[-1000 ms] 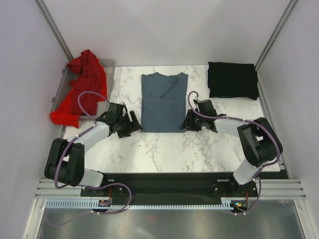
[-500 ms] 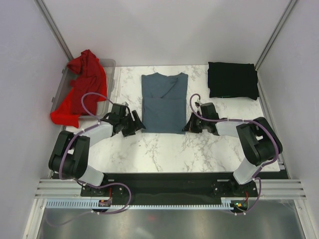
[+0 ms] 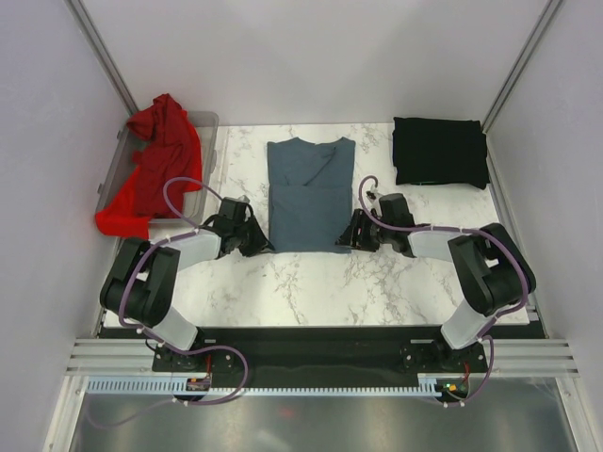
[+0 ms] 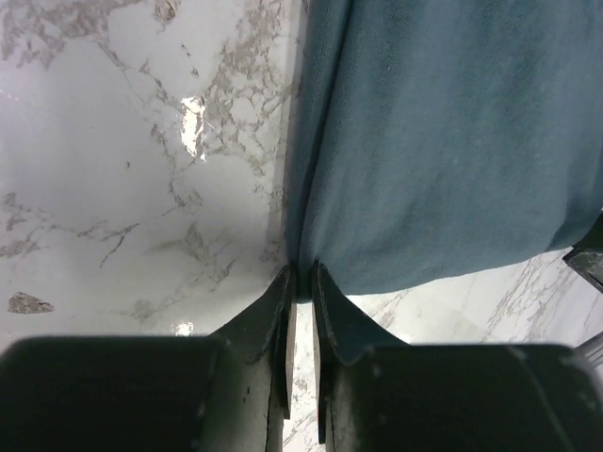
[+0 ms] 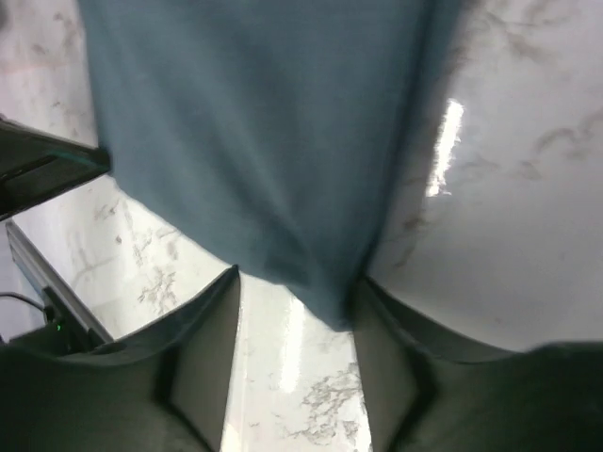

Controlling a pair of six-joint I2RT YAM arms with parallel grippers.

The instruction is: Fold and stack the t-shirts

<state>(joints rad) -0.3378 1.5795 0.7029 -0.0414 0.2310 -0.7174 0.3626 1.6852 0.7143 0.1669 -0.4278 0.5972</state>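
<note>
My right gripper will pinch the corner's end [image 5: 337,320], as the blue-grey t-shirt's corner puckers between its open fingers, and pull the t-shirt's near edge straight before folding.
The slate blue-grey t-shirt [image 3: 309,193] lies folded flat in the middle of the marble table. My left gripper [image 3: 258,241] is at its near left corner. In the left wrist view the jaws [image 4: 303,275] are pinched on the edge of that shirt [image 4: 443,141]. My right gripper [image 3: 354,232] is at the near right corner. Its jaws [image 5: 300,281] stand open with the shirt's corner [image 5: 254,132] lying between them. The black t-shirt [image 3: 439,151] lies folded at the back right. The red t-shirt [image 3: 155,165] hangs crumpled over the bin at the left.
A clear plastic bin [image 3: 209,127] stands at the back left edge under the red shirt. Bare marble table [image 3: 311,282] lies between the blue-grey shirt and the arm bases. Grey walls close in both sides.
My left gripper slid right to the blue-grey shirt's near left corner and closed on its edge. My right gripper stayed at the near right corner and its jaws opened.
</note>
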